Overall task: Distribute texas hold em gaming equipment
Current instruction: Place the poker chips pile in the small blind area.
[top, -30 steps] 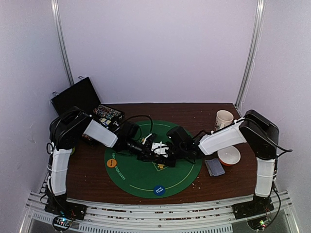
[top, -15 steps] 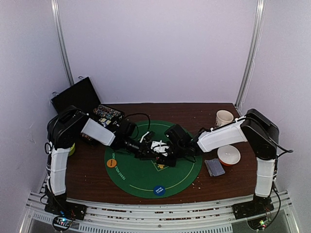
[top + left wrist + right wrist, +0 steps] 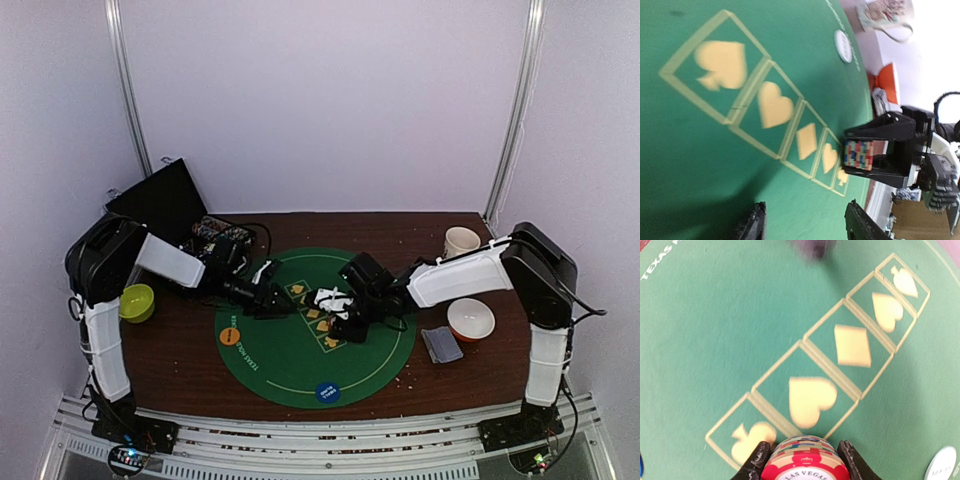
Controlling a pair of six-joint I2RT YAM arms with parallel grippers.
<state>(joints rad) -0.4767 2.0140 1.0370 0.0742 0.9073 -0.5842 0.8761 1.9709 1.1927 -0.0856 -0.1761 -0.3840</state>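
The robot's right gripper will set the poker chip stack down on the mat [image 3: 353, 379] next to the blue disc, toward the folded grey cloth.
A multicoloured poker chip stack [image 3: 806, 460] with a red "Las Vegas" top chip sits between my right gripper's fingers [image 3: 757, 456], which are shut on it just above the row of suit boxes on the green felt mat [image 3: 290, 360]. The left wrist view shows that same chip stack [image 3: 859, 154] held in black jaws. My left gripper [image 3: 272, 299] is open and empty near the mat's left edge, well apart from the stack. An orange disc [image 3: 229, 335] and a blue disc [image 3: 327, 392] lie on the mat. Grey-backed cards [image 3: 441, 344] rest right of it. A white disc [image 3: 843, 39] lies near the mat's far rim.
A red-and-white bowl [image 3: 470, 320] and a beige mug [image 3: 461, 243] stand at the right. A green bowl [image 3: 136, 302] sits at the left, with an open black case [image 3: 160, 200] and a tray of chips [image 3: 215, 235] behind it.
My left gripper opened, let go of the chip stack and drew back to the left. The right gripper kept the stack over the mat's centre.
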